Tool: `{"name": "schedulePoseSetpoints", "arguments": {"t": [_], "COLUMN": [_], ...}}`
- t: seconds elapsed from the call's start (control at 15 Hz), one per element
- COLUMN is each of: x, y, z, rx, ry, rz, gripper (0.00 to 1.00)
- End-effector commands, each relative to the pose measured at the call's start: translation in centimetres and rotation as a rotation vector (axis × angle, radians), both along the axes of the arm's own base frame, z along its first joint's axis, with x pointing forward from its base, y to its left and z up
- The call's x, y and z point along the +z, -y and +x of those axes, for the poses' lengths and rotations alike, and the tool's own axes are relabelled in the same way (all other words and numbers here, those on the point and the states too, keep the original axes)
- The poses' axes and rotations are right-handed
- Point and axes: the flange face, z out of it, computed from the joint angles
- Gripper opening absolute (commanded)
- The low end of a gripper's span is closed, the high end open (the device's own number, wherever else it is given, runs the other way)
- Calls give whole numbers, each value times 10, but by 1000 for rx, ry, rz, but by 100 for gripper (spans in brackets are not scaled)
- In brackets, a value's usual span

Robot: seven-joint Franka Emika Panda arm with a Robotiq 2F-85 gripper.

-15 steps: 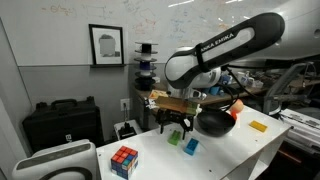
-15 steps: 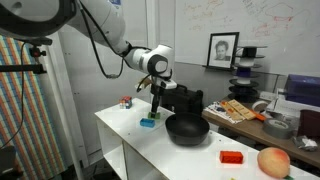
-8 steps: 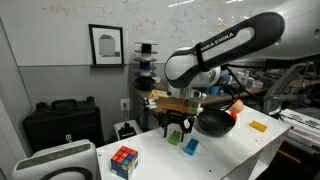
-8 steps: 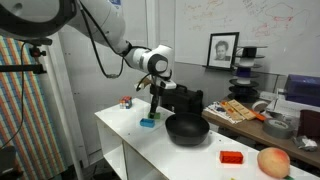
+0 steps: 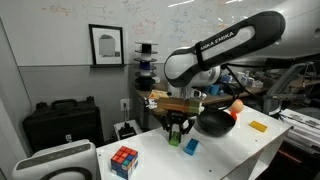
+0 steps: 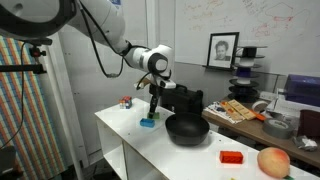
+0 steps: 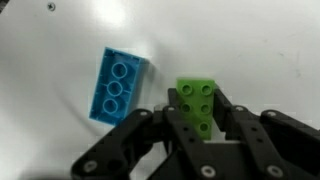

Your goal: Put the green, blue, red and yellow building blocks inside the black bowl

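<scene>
The robot's gripper should release the green block near the middle of the black bowl's bottom (image 5: 217,125). The green block still stands on the white table.
In the wrist view the green block (image 7: 196,108) stands on the white table between my fingers, which press against both of its sides; my gripper (image 7: 197,98) is shut on it. The blue block (image 7: 118,85) lies just to the left, apart from the fingers. In both exterior views my gripper (image 5: 177,133) (image 6: 155,116) is low over the table beside the blue block (image 5: 190,146) (image 6: 148,123), a short way from the black bowl (image 5: 215,121) (image 6: 187,128). The yellow block (image 5: 258,126) and the red block (image 6: 231,157) lie beyond the bowl.
A multicoloured puzzle cube (image 5: 124,160) (image 6: 126,102) sits near a table corner. A peach (image 6: 273,162) rests by the red block near the table edge. A wooden tray (image 6: 232,110) and other clutter stand behind the bowl.
The fingers have closed from wide open onto the green block. The arm and the blocks have stayed where they were.
</scene>
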Motion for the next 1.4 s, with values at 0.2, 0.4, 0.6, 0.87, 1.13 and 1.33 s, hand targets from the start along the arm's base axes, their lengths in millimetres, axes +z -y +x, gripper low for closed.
{"name": "schedulePoseSetpoints", "arguments": {"t": [0.2,0.4,0.6,0.87,1.13,1.33], "x": [80,143,182,174,138,120], "y": [-24,-11,30,90,132,144], "z": [7,15,17,10,2,-5], "rx": [104,63,-21,-101,-147,-158], "ry": [84,173,203,192,154,130], "rz": [-1,-5,-29,-73,-107,-113], "gripper": [11,11,11,11,11,11]}}
